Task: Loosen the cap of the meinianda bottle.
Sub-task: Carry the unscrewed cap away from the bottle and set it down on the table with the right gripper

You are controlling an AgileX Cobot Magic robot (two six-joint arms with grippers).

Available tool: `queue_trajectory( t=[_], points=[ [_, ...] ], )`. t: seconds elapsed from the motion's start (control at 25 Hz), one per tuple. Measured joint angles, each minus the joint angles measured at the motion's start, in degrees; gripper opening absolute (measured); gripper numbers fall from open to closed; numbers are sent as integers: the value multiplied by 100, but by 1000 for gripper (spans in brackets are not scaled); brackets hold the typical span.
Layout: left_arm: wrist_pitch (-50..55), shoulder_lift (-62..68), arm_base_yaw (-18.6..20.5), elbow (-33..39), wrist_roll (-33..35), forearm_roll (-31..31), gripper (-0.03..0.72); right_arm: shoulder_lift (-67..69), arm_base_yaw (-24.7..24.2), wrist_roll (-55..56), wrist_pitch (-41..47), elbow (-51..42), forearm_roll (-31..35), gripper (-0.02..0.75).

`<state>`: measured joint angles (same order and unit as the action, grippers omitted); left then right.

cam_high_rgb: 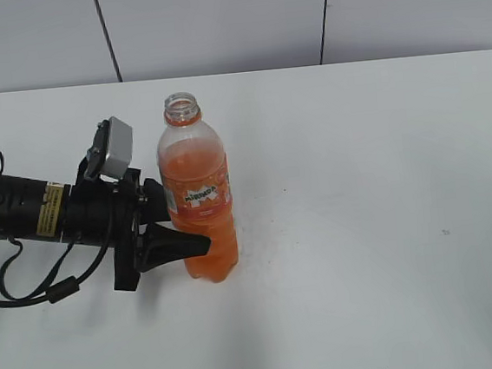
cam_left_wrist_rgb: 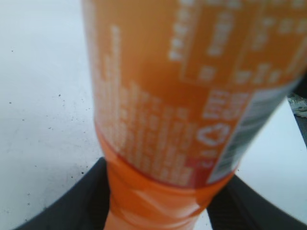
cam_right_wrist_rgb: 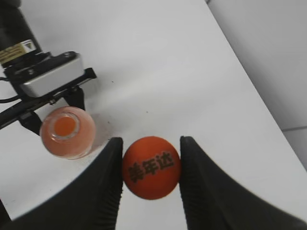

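The robot's right gripper will release the orange cap on the bare white table [cam_high_rgb: 418, 203] close to the small dark speck.
The meinianda bottle [cam_high_rgb: 198, 198] stands upright on the white table, its neck open with no cap on it. My left gripper [cam_high_rgb: 173, 226] is shut on the bottle's lower body from the left. The left wrist view shows the orange label [cam_left_wrist_rgb: 192, 96] close up, with a finger on either side. My right gripper [cam_right_wrist_rgb: 151, 167] is shut on the orange cap [cam_right_wrist_rgb: 151, 167], which has dark lettering on top, and holds it high above the table. From there the open bottle mouth [cam_right_wrist_rgb: 65, 130] shows below left. The right arm is out of the exterior view.
The white table [cam_high_rgb: 392, 249] ends at a back edge against a grey panelled wall [cam_high_rgb: 213, 22]. The left arm and its cable [cam_high_rgb: 28, 275] lie along the table's left side. The table's back edge shows in the right wrist view [cam_right_wrist_rgb: 249, 86].
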<state>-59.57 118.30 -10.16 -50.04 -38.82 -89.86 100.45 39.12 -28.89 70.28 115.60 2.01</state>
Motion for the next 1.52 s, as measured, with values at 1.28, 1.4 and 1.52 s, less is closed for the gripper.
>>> queue_trajectory(
  t=[1.28, 1.4, 1.52],
  points=[
    [41, -12, 0, 0, 0, -16, 365, -1510, -2871, 2170, -6169, -7545, 600, 269],
    [41, -12, 0, 0, 0, -16, 365, -944, -2871, 2170, -6572, -7551, 606, 269],
    [42, -12, 0, 0, 0, -16, 365, -505, -2871, 2170, -6885, -7551, 630, 269]
  ],
)
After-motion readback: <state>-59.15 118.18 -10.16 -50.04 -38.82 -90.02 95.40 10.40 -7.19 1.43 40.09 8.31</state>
